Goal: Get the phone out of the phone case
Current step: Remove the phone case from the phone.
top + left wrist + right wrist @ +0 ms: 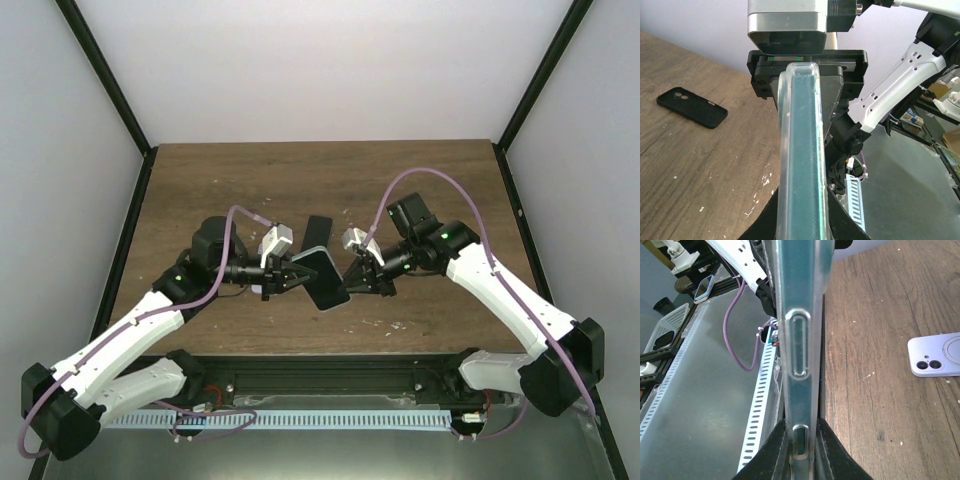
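The phone and clear case are pinched together in my right gripper by the button cutout, so it should open and take the case at its lower corner (pixel 346 300).
A dark teal phone (pixel 322 278) in a clear phone case (pixel 785 165) hangs edge-up above the table, held between both arms. My left gripper (pixel 298 275) is shut on its left end, with the fingers pressed against both faces in the left wrist view (pixel 801 220). My right gripper (pixel 352 272) is shut on the opposite end. In the right wrist view its black fingertips (pixel 772 452) squeeze the clear case (pixel 799 355) by a button cutout. The phone sits inside the case; I cannot tell whether any edge has come loose.
A black phone case (pixel 692 107) lies flat on the wooden table (pixel 440 200) behind the held phone, also seen from above (pixel 318 232). A lilac phone (pixel 935 361) with two camera lenses lies on the wood. A metal rail (pixel 330 418) runs along the near edge.
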`<action>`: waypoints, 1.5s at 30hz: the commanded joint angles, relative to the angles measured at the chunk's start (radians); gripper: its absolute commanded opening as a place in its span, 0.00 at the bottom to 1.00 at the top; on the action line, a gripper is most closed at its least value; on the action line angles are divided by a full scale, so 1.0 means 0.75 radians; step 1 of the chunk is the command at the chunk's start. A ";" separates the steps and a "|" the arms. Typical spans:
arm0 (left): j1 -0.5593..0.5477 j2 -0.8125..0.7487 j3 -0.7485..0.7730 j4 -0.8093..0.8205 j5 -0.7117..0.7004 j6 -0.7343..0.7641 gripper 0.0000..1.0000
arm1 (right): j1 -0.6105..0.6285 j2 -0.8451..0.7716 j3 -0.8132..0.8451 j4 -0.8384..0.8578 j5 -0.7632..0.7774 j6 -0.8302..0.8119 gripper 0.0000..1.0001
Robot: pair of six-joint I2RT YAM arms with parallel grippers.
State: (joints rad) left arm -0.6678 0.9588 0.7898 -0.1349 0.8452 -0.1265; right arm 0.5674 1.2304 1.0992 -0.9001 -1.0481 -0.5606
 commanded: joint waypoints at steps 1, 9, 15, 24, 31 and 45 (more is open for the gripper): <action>-0.013 -0.017 0.040 0.008 0.000 0.024 0.00 | 0.010 -0.008 0.079 0.039 -0.055 0.026 0.08; -0.007 -0.010 0.051 0.015 0.108 0.008 0.00 | 0.011 -0.098 -0.005 -0.067 0.027 -0.297 0.42; 0.003 -0.008 0.051 0.034 0.173 -0.006 0.00 | 0.012 -0.100 -0.021 -0.151 0.128 -0.448 0.45; 0.013 0.014 0.055 0.041 0.204 -0.022 0.00 | 0.088 -0.078 -0.017 -0.203 0.283 -0.560 0.44; 0.016 0.014 0.053 0.043 0.202 -0.026 0.00 | 0.172 -0.066 -0.022 -0.203 0.310 -0.572 0.31; 0.046 0.085 0.073 0.021 0.279 -0.035 0.00 | 0.300 -0.158 -0.049 -0.136 0.453 -0.624 0.19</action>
State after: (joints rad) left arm -0.6552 0.9989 0.7979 -0.1719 1.0061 -0.1219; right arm 0.7479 1.1561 1.0760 -1.0420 -0.7528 -0.9565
